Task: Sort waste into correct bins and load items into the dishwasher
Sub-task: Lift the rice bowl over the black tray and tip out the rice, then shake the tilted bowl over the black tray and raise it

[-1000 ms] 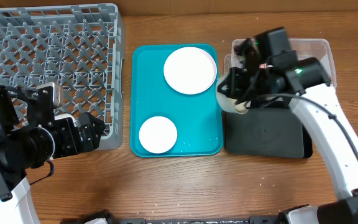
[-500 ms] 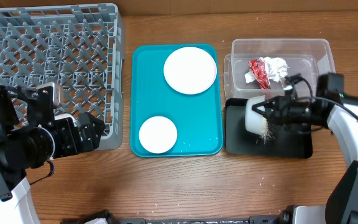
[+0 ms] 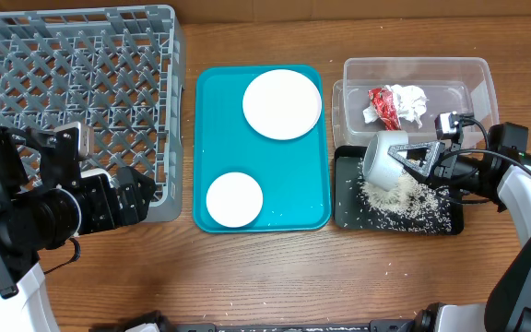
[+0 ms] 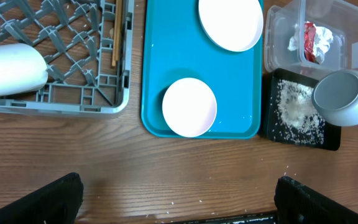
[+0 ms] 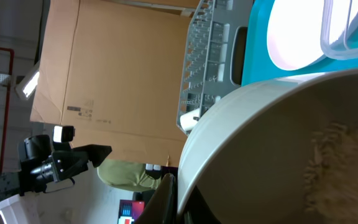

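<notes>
My right gripper is to set the white bowl down on the teal tray [image 3: 288, 173], in between the small white bowl and the black bin.
My right gripper [image 3: 411, 159] is shut on the rim of a white bowl [image 3: 383, 164], held tipped on its side over the black bin [image 3: 441, 224]. Rice [image 3: 404, 201] lies spilled in that bin below the bowl. In the right wrist view the bowl [image 5: 278, 155] fills the lower right of the frame with some rice still inside. A white plate [image 3: 282, 103] and a small white bowl [image 3: 234, 199] sit on the teal tray [image 3: 212, 120]. My left gripper [image 4: 179, 199] is open and empty above the bare table in front of the tray.
A grey dishwasher rack [image 3: 72, 83] stands at the left, holding a white cup [image 4: 11, 70] and chopsticks [image 4: 115, 34]. A clear bin [image 3: 479, 74] behind the black one holds crumpled red and white wrappers [image 3: 395, 103]. Rice grains dot the table.
My right arm swung from above the clear bin down over the black bin and tipped the bowl, so rice poured into the black bin. The left arm has not moved.
</notes>
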Motion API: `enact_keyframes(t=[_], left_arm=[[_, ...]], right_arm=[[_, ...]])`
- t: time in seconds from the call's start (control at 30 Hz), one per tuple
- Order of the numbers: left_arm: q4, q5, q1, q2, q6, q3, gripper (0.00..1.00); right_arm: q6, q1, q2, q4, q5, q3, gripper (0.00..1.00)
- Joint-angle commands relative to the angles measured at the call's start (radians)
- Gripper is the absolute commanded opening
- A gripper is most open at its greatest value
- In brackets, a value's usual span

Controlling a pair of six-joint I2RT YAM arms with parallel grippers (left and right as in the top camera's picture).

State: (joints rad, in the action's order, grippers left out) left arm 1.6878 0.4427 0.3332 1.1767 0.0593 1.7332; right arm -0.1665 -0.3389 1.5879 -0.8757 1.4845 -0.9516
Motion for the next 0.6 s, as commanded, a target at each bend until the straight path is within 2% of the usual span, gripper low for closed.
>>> enact_keyframes(t=[0.0,0.1,0.23,0.43,0.5,0.57], left_arm=[[0.002,0.018,-0.006,0.001,0.019,0.005,1.0],[0.002,0.018,-0.006,0.001,0.019,0.005,1.0],[0.002,0.018,-0.006,0.001,0.019,0.005,1.0],[0.002,0.018,-0.006,0.001,0.019,0.005,1.0],[0.002,0.018,-0.006,0.001,0.019,0.005,1.0],[0.002,0.018,-0.006,0.001,0.019,0.005,1.0]], right_arm=[[-0.021,-0.002,0.0,-0.003,0.017,-0.004,0.04],[-0.023,-0.002,0.0,-0.004,0.015,-0.004,0.04],[-0.002,-0.002,0.004,0.002,-0.121,-0.004,0.04],[0.047,-0.002,0.023,0.026,-0.183,-0.003,0.04],[0.114,-0.002,0.032,0.01,-0.129,-0.003,0.04],[0.037,-0.002,0.032,-0.035,0.015,-0.003,0.04]])
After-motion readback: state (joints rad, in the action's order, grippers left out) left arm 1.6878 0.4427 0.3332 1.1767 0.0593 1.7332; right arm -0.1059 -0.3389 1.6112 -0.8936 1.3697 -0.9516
